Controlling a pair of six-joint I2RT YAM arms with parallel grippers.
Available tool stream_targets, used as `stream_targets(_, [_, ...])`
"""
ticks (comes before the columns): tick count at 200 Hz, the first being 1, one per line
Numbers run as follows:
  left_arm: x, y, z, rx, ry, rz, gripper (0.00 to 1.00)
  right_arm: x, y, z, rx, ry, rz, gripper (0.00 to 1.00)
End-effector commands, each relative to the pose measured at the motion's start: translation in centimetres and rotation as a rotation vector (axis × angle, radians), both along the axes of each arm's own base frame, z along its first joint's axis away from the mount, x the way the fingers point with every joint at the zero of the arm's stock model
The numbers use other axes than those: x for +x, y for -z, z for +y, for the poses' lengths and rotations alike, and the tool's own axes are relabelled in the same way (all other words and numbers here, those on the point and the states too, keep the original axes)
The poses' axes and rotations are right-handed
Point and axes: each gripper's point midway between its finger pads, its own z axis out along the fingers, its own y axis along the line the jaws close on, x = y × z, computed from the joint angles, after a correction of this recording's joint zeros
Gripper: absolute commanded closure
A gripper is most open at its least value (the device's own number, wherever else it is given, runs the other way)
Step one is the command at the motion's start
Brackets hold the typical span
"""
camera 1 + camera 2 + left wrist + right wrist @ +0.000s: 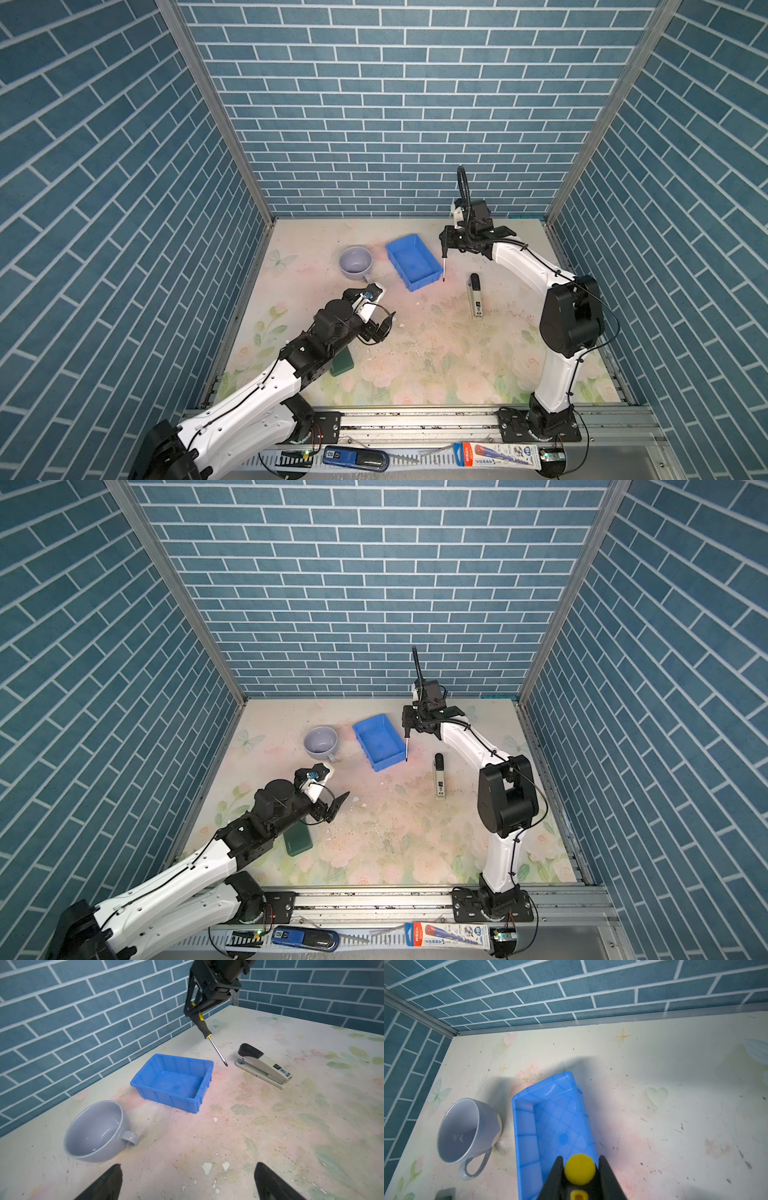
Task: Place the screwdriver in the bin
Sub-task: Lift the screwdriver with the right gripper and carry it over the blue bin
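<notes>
The grey-lilac cup is on the table beside the blue bin, and the bin is empty. Next, my right gripper should carry the screwdriver, now hanging beside the bin's rim, over the bin and let go of it lengthwise on the blue bin's bottom [410, 264] [554, 1146].
My right gripper [444, 246] [407, 728] [580, 1157] is shut on the yellow-and-black handle of the screwdriver [444, 269] [406, 749] [202, 1022] [580, 1169]. The screwdriver hangs tip down in the air, with its silver shaft close beside the right rim of the blue bin [424, 285] [384, 765] [170, 1098] [515, 1126]. The bin is empty and stands on the table at the back middle. My left gripper [385, 326] [338, 806] [188, 1165] hovers low at the front left, open, with nothing between its fingers.
A grey-lilac cup [355, 262] [97, 1132] stands left of the bin. A grey-and-black stapler [476, 297] [264, 1067] lies right of it. A dark green block [343, 362] lies under the left arm. Two packaged tools [494, 455] lie on the front rail.
</notes>
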Motion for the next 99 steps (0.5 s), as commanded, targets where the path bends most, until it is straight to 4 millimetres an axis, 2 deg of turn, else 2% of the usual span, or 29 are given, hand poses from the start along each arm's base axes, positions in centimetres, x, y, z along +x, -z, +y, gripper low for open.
stream_targets(1, [1.0, -0.2, 0.4, -0.054, -0.031, -0.002, 0.0, 1.6, -2.1, 2.1, -0.024, -0.079, -0.105, 0.92])
stream_targets(10, [1.0, 0.2, 0.4, -0.047, -0.031, 0.008, 0.0, 1.9, -1.9, 2.7, -0.044, -0.122, -0.118, 0.94])
stream_targets(54, [0.7, 1.0, 0.5, -0.038, -0.026, 0.032, 0.0, 3.1, -0.6, 4.8, -0.162, -0.271, -0.135, 0.92])
stream_targets(68, [0.7, 1.0, 0.6, -0.039, -0.029, 0.03, 0.0, 3.2, -1.1, 5.5, -0.168, -0.3, -0.149, 0.92])
stream_targets(70, [0.7, 1.0, 0.5, -0.038, -0.029, 0.03, 0.0, 3.3, -0.1, 5.6, -0.175, -0.307, -0.132, 0.92])
stream_targets(74, [0.7, 1.0, 0.5, -0.037, -0.028, 0.031, 0.0, 3.4, 0.4, 5.9, -0.18, -0.317, -0.125, 0.92])
stream_targets(99, [0.7, 1.1, 0.4, -0.036, -0.022, 0.034, 0.0, 3.4, 1.4, 7.5, -0.202, -0.37, -0.139, 0.92])
